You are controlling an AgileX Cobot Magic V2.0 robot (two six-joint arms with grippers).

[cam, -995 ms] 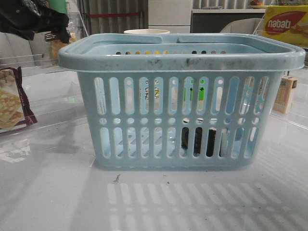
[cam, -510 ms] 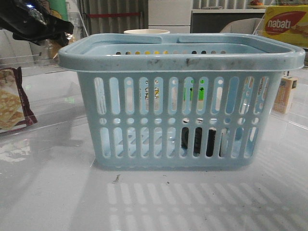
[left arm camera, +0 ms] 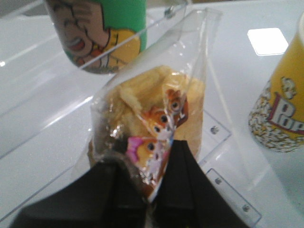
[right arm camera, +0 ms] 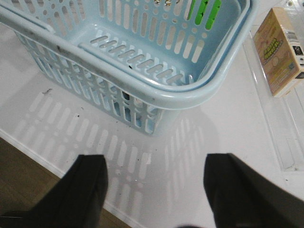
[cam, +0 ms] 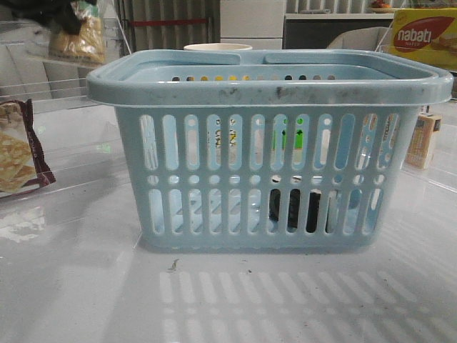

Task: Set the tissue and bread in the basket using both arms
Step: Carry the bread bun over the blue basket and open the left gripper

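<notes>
My left gripper has the bread. It will let go of it inside the pale blue basket [cam: 215,176], next to the black tissue.
The pale blue basket [cam: 271,86] stands in the middle of the table; it also shows in the right wrist view [right arm camera: 156,97]. The black tissue [cam: 296,211] shows through the basket's lower slots, resting on its floor at the right. My left gripper [left arm camera: 154,175] is shut on the clear wrapper of the golden-yellow bread [left arm camera: 152,104]. In the front view the bread [cam: 75,37] hangs high at the far left, beyond the basket's left rim. My right gripper [right arm camera: 156,190] is open and empty, above the table near the basket's right front corner.
A maroon-edged cracker bag [cam: 18,153] lies at the left. A yellow nabati box [cam: 421,36] and a small beige carton [cam: 423,139] are at the right. A white cup [cam: 218,47] stands behind the basket. A green can [left arm camera: 99,33] and a popcorn cup [left arm camera: 280,114] stand near the bread.
My left gripper has lifted the bread higher at the far left, and the arm has mostly left the top of the front view. The basket and tissue have not moved.
</notes>
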